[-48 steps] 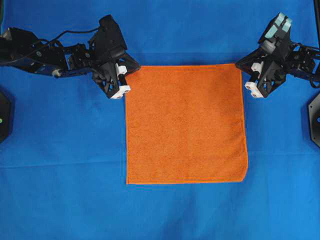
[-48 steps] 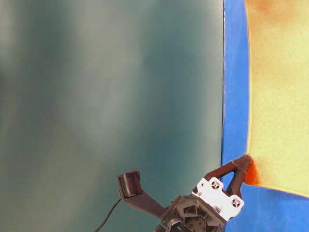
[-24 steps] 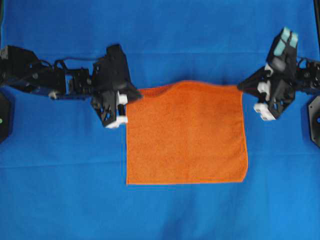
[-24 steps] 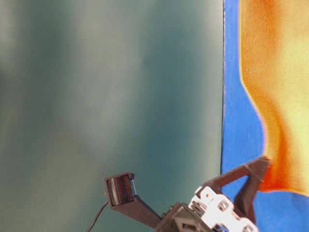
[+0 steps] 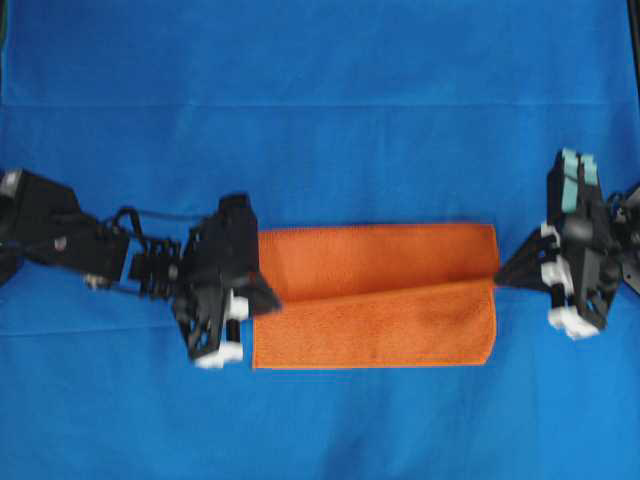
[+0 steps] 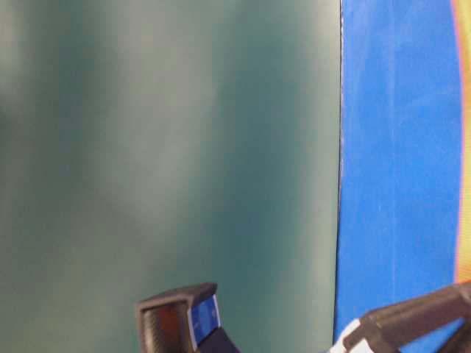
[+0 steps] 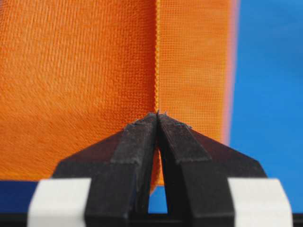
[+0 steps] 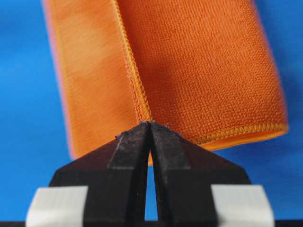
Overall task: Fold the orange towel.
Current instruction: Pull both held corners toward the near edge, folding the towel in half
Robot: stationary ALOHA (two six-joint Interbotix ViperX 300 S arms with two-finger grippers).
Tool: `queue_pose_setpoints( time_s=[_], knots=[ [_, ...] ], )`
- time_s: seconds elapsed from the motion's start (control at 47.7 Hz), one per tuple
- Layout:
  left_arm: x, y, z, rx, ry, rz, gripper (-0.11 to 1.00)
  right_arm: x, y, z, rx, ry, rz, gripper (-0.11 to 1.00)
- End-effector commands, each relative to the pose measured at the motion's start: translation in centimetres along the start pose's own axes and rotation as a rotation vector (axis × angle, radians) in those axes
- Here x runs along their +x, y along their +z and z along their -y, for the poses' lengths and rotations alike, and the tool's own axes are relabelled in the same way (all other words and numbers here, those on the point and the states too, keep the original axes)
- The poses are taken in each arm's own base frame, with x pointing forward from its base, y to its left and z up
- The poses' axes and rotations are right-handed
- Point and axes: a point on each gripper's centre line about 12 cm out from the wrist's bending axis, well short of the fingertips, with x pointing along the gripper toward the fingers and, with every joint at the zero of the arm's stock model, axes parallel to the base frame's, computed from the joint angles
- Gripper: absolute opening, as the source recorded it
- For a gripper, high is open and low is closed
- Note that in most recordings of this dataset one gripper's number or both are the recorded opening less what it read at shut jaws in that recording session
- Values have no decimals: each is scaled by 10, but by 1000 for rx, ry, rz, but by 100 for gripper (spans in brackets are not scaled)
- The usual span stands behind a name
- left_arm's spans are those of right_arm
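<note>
My right gripper will let go of the flap's corner, and it will be put on the front corner of the towel's lower layer [image 5: 491, 358] [image 8: 77, 153] that is closest to that gripper.
The orange towel [image 5: 375, 330] lies on the blue table cloth, with its far part lifted and carried over the near part as a flap [image 5: 375, 258]. My left gripper [image 5: 268, 300] is shut on the flap's left corner. In the left wrist view the hem runs into the closed tips [image 7: 157, 114] and blue table cloth shows down the right side. My right gripper [image 5: 503, 277] is shut on the flap's right corner. In the right wrist view the hem enters the closed tips [image 8: 150, 124], with the towel [image 8: 203, 71] beyond. A strip of the lower layer shows along the front.
The blue table cloth [image 5: 320, 100] covers the whole table. In the table-level view a grey-green wall [image 6: 169, 147] fills the left. A thin orange edge of the towel [image 6: 464, 147] shows at the far right.
Both grippers have moved toward the front of the table, carrying the towel's far edge with them. The towel has gone from lying flat to being folded over itself.
</note>
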Motion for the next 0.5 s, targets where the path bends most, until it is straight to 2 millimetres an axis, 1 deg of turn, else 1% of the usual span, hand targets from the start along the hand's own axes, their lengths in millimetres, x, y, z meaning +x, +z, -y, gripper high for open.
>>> queue_pose_setpoints(
  time_s=[0.0, 0.084, 0.251, 0.314, 0.482],
  knots=[
    [0, 4, 23, 12, -48, 16, 3, 1, -5, -15, -17, 48, -19, 1],
    [2, 3, 37, 15, -74, 8, 3, 4, -10, -24, -25, 72, -39, 1],
    [7, 1, 56, 28, -101, -15, 3, 12, -18, -38, -54, 102, -82, 1],
    [8, -1, 58, 33, -98, -33, 3, 15, -19, -42, -64, 106, -94, 1],
    [9, -7, 55, 38, -81, -69, 3, 26, -17, -47, -67, 97, -109, 1]
  ],
)
